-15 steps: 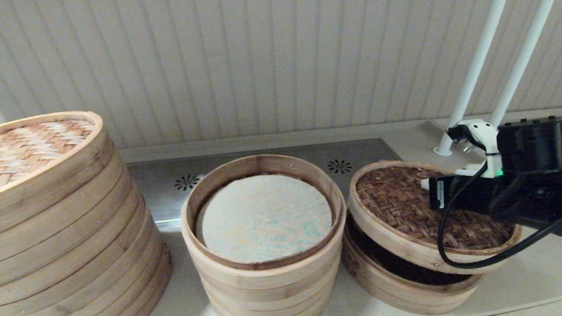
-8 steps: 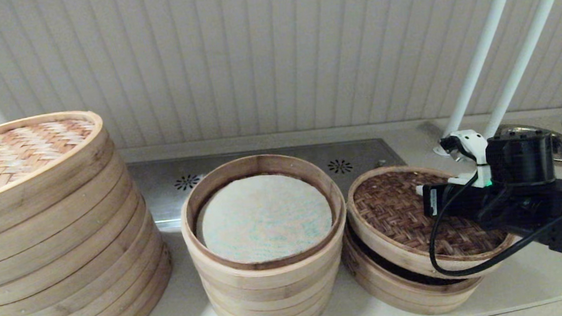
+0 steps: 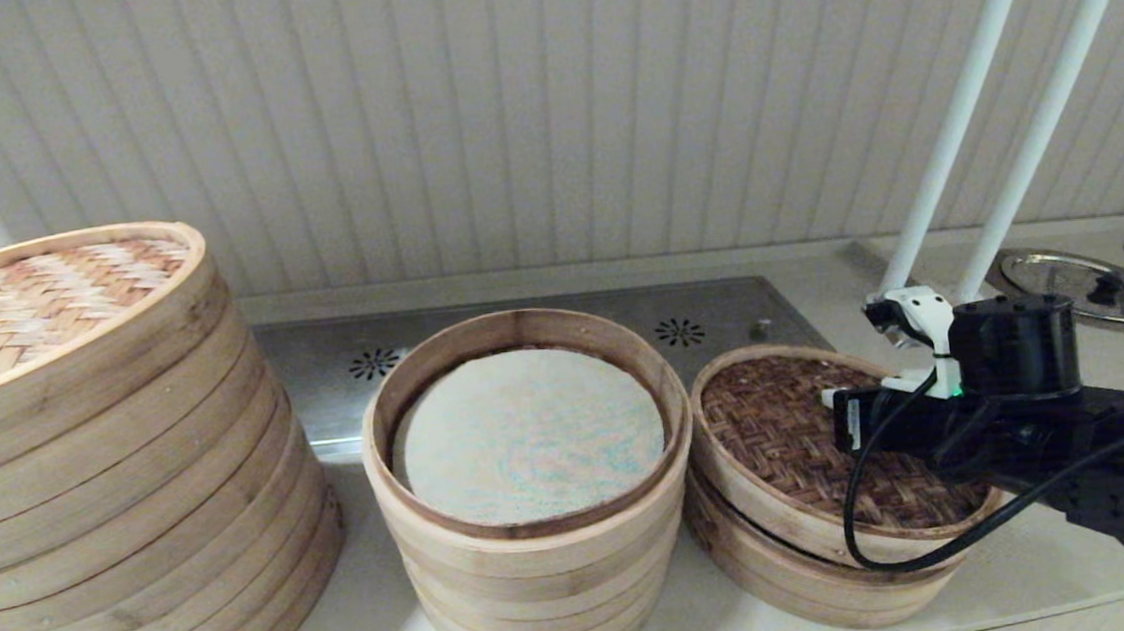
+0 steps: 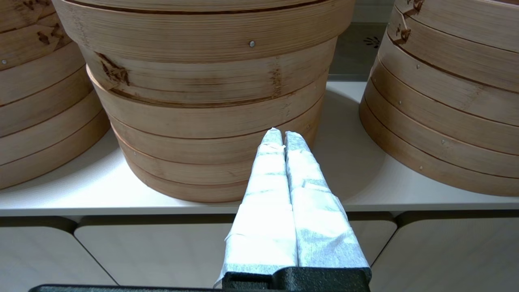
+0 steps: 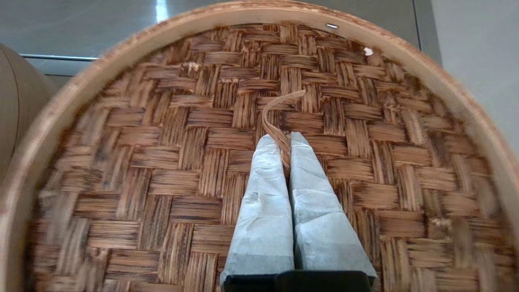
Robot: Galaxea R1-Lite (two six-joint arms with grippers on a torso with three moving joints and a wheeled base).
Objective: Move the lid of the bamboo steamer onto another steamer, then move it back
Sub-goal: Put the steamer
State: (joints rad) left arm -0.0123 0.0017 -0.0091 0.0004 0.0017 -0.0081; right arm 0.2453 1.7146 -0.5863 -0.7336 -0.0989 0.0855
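Observation:
The robot's right gripper needs to set the bamboo steamer lid down flat on the low round steamer (image 3: 842, 460) next to the taller stack and let go.
The bamboo steamer lid (image 3: 782, 429), dark herringbone weave in a pale rim, sits slightly tilted on the low round steamer (image 3: 824, 591) at the right, with a thin gap on its left side. My right gripper (image 5: 284, 140) is over the lid's middle, shut on a thin curled bamboo strip (image 5: 275, 109) that rises from the weave. In the head view the right gripper (image 3: 861, 417) covers the lid's right half. My left gripper (image 4: 283, 136) is shut with nothing in it, low in front of the counter edge.
A taller stack with a whitish liner (image 3: 540, 548) touches the lid's left side. A wide many-tier stack (image 3: 136, 509) with a tan lid (image 3: 29, 297) stands far left. Two white poles (image 3: 966, 93) and round metal plates (image 3: 1070, 275) lie behind my right arm.
My right gripper has come down and slightly left with the lid. The gap between lid and low steamer has nearly closed. The left arm has not moved.

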